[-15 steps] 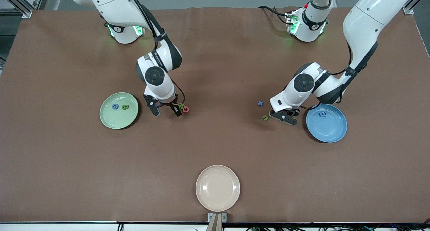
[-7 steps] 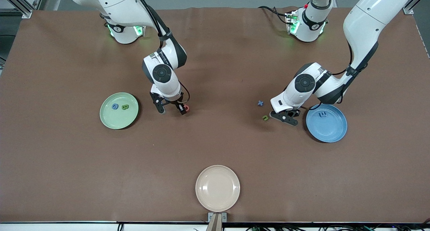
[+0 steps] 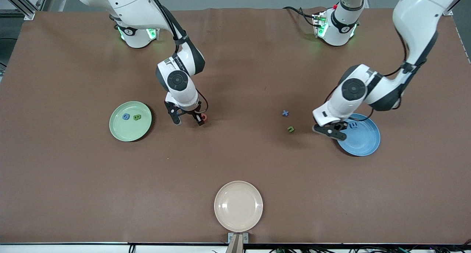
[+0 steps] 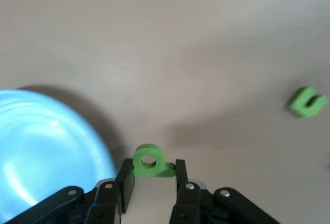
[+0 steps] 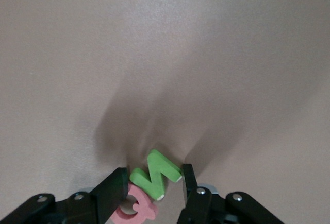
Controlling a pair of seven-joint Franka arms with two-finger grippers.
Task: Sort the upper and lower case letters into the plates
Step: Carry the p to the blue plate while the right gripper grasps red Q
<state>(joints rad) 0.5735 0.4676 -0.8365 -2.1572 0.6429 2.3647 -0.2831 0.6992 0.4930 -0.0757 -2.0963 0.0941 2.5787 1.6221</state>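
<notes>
The green N-shaped letter is crowding the pink letter inside my right gripper's fingers, so I need to get the green one out from between them and first pinch just the pink letter (image 5: 144, 204).
The pale green plate (image 3: 130, 129) holds a blue letter (image 3: 126, 116) and a green letter (image 3: 137, 117). The blue plate (image 3: 362, 140) holds a dark blue E (image 3: 353, 125). My left gripper (image 3: 333, 132) is over the blue plate's rim (image 4: 46, 152). In the left wrist view it (image 4: 152, 171) is shut on a green round-holed letter (image 4: 150, 162). My right gripper (image 3: 188, 119) is low at the table. In the right wrist view it (image 5: 152, 183) is shut on a green N-shaped letter (image 5: 154, 175). A pink letter (image 5: 135, 209) lies against that letter, and also shows in the front view (image 3: 204, 117).
A green u-shaped letter (image 3: 291, 129) and a blue x (image 3: 285, 113) lie on the brown table between the arms; the u also shows in the left wrist view (image 4: 308, 102). A cream-beige plate (image 3: 238, 206) sits near the front edge.
My left gripper has moved from beside the green u to over the blue plate's rim, carrying its green letter. My right gripper shifted slightly toward the pink letter, then stayed still.
</notes>
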